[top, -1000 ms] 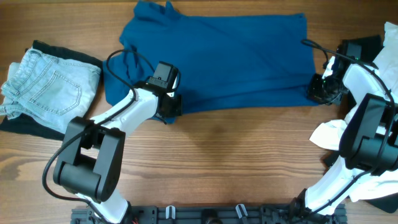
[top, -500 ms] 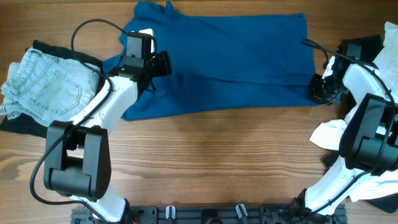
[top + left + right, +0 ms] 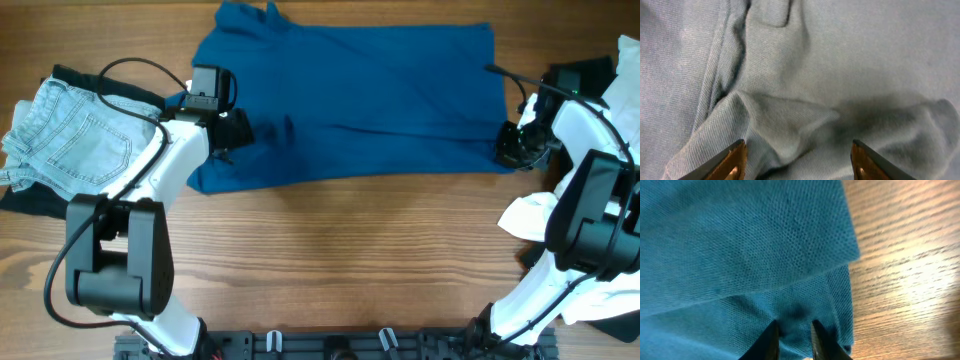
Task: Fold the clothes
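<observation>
A shirt fold overlaps my right gripper's pinched layer, so I should open it, take the shirt's near corner (image 3: 508, 170) and pull the cloth flatter.
The deep-blue shirt (image 3: 370, 100) lies spread flat across the far middle of the table, its collar at the top left. My left gripper (image 3: 236, 129) hovers over the shirt's rumpled left part, and in the left wrist view it (image 3: 797, 161) stands open with wrinkled cloth (image 3: 790, 115) below and nothing between its fingers. My right gripper (image 3: 511, 149) sits at the shirt's lower right corner. In the right wrist view it (image 3: 793, 332) is shut on a pinch of the blue fabric (image 3: 750, 250) beside the hem.
Pale denim shorts (image 3: 70, 145) lie on a black garment (image 3: 30, 202) at the left edge. White cloth (image 3: 530, 215) is piled at the right, by the right arm's base. Bare wooden tabletop (image 3: 350, 260) fills the near half.
My left gripper let go of the shirt's lower left edge, opened and moved up and to the left. The shirt's left side still lies rumpled. The right arm stayed put.
</observation>
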Motion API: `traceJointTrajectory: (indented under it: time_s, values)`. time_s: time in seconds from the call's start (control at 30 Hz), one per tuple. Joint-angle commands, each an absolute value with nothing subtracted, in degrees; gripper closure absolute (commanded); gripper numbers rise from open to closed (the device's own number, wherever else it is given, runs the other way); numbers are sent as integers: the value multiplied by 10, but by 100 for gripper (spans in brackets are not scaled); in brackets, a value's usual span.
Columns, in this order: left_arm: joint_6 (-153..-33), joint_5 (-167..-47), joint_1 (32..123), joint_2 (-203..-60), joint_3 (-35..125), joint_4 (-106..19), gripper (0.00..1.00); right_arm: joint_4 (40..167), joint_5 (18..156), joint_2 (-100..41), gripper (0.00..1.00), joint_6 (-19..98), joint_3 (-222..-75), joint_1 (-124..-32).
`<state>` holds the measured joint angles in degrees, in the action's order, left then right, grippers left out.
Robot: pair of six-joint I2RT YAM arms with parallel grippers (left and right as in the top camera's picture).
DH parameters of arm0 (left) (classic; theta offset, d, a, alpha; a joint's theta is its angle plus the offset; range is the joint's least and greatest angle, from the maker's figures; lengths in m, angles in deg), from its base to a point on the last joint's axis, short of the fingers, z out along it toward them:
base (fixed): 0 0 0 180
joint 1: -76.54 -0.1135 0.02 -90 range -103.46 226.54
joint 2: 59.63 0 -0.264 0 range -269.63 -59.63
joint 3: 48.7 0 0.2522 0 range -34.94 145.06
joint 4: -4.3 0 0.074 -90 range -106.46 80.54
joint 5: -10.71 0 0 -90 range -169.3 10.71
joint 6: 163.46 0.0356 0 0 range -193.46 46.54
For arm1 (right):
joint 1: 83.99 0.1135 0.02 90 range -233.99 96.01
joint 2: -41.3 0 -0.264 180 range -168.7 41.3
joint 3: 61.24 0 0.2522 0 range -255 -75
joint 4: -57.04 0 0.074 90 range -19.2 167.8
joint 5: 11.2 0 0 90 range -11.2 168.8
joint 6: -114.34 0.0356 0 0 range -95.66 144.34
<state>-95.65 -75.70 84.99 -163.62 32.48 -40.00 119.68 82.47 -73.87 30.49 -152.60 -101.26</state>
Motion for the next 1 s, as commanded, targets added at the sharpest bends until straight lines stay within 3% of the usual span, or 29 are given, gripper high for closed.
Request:
traceJointTrajectory:
  time_s: [0.0,0.2,0.27,0.63,0.77,0.97]
  values:
    - [-984,-760,849,-1663,328,-397,31,1214,830,-736,74,309,-1606,-1019]
    - [-984,-760,849,-1665,328,-402,31,1187,822,-737,69,303,-1618,-1019]
    - [-984,-760,849,-1665,328,-403,31,1171,811,-737,61,303,-1594,-1019]
    - [-984,-760,849,-1665,328,-413,31,1119,795,-737,61,303,-1550,-1019]
    - [-984,-760,849,-1665,328,-414,31,1121,737,-737,50,318,-1550,-1019]
    - [-984,-760,849,-1665,328,-414,32,1115,808,-738,62,286,-1550,-1018]
